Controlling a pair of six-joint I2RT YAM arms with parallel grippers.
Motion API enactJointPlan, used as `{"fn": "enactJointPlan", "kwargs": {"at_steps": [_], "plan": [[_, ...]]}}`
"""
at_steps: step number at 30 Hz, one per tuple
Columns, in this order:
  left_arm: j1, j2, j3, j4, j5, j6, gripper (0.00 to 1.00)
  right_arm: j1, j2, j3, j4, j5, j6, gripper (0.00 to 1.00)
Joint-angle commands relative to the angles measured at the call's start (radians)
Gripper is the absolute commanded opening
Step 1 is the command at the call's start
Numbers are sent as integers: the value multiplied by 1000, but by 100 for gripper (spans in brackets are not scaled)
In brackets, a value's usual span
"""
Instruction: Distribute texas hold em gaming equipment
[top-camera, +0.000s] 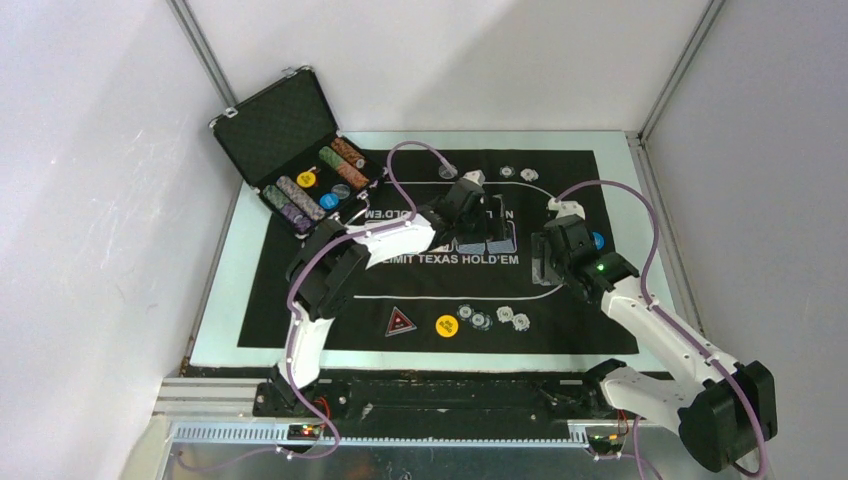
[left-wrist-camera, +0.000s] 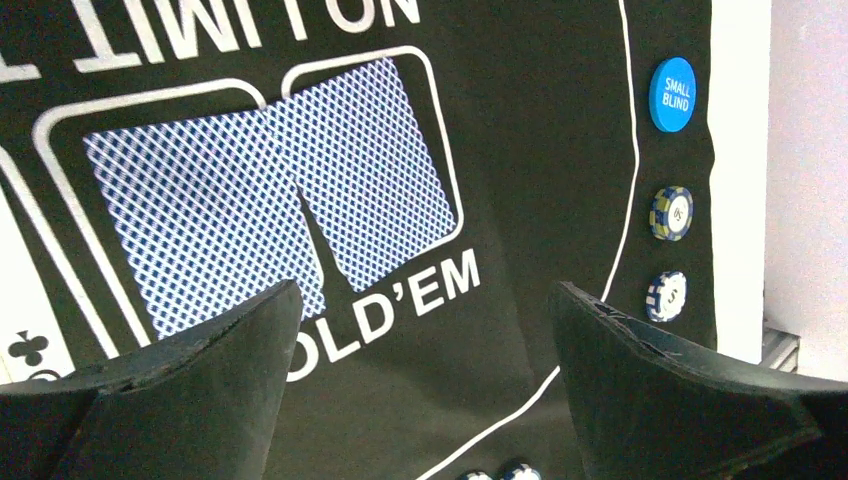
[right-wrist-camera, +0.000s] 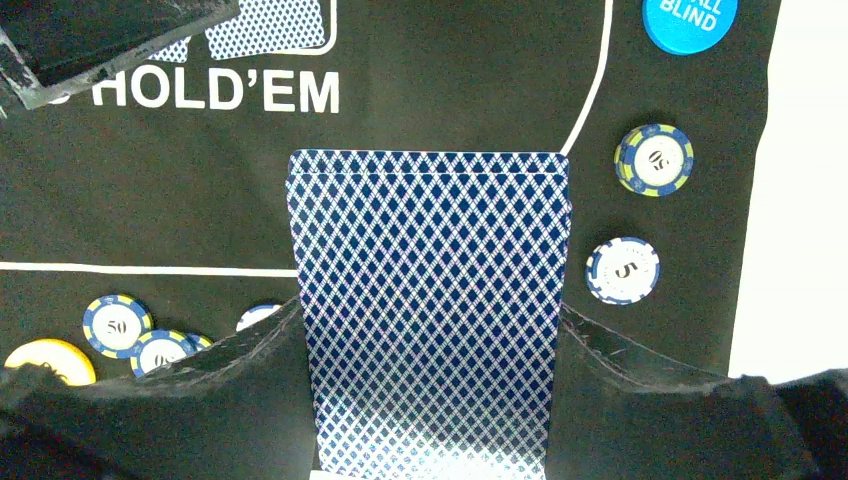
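The robot's right gripper should put the deck down on the black mat (top-camera: 539, 262) (right-wrist-camera: 437, 106) between the HOLD'EM lettering and the curved white line.
My right gripper (right-wrist-camera: 430, 345) is shut on a deck of blue-backed playing cards (right-wrist-camera: 430, 290), held above the mat's right part (top-camera: 548, 262). My left gripper (left-wrist-camera: 425, 340) is open and empty over the mat's middle (top-camera: 480, 228), just near of two face-down cards (left-wrist-camera: 210, 225) (left-wrist-camera: 375, 170) lying in the printed boxes. A blue "small blind" disc (left-wrist-camera: 672, 95) and two chips (left-wrist-camera: 671, 213) (left-wrist-camera: 666, 296) lie at the mat's right edge. At the near edge lie a red-black triangle marker (top-camera: 401, 321), a yellow disc (top-camera: 447, 325) and several chips (top-camera: 481, 320).
The open black case (top-camera: 290, 150) at the far left holds rows of chips, a yellow disc and a blue disc. Two chips (top-camera: 519, 174) and a dark disc (top-camera: 447, 171) lie at the mat's far edge. White walls enclose the table.
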Motion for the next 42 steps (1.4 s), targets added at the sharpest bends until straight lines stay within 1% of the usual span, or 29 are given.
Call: {"fn": "enactJointPlan", "kwargs": {"at_steps": [1,9,13,28,42], "plan": [[-12,-4,47,-9,-54,-60,100,-10,-1,-1,37,0,20,0],[-36,54,103,-34,-116,-84,100,-17,-4,-8,40,-5,18,0],[-37,97,132,-46,-117,-90,100,-17,-6,-9,41,-12,16,0],[-38,174,181,-26,-88,-110,100,-21,-3,-11,43,-15,15,0],[-38,225,251,-76,-112,-110,100,-24,-9,-11,38,-15,15,0]]}}
